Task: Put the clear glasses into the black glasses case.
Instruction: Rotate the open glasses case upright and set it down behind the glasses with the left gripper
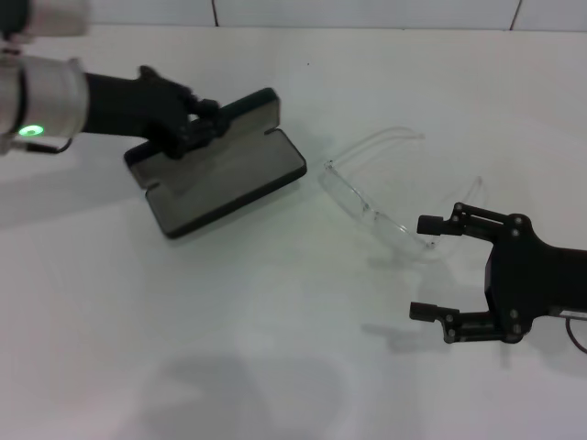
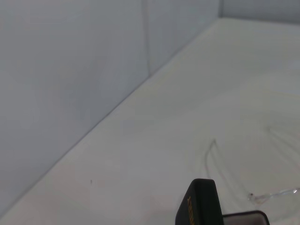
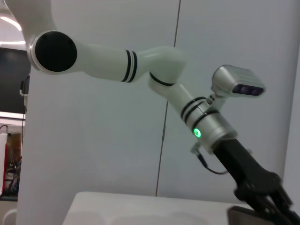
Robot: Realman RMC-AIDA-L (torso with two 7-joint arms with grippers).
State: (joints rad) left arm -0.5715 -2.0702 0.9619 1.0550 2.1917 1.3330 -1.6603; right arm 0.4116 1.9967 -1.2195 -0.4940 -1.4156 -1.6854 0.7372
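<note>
I need to next move my right gripper over to the clear glasses and close it on the bridge point(image 1: 370, 210) between the glasses' lenses.
The black glasses case point(image 1: 225, 188) lies open at the left of the white table, its lid point(image 1: 246, 107) raised at the far side. My left gripper point(image 1: 195, 128) is shut on the lid's far edge, near its middle. In the left wrist view the lid's edge point(image 2: 199, 206) shows small orange lettering. The clear glasses point(image 1: 371, 197) lie on the table to the right of the case, arms unfolded and pointing away from me. My right gripper point(image 1: 420, 268) stands open just right of the glasses' near end, with nothing between its fingers. The glasses point(image 2: 276, 192) show faintly in the left wrist view.
The white table point(image 1: 275, 348) meets a pale wall at its far edge. The right wrist view shows my left arm point(image 3: 206, 126) reaching down to the case point(image 3: 253, 216).
</note>
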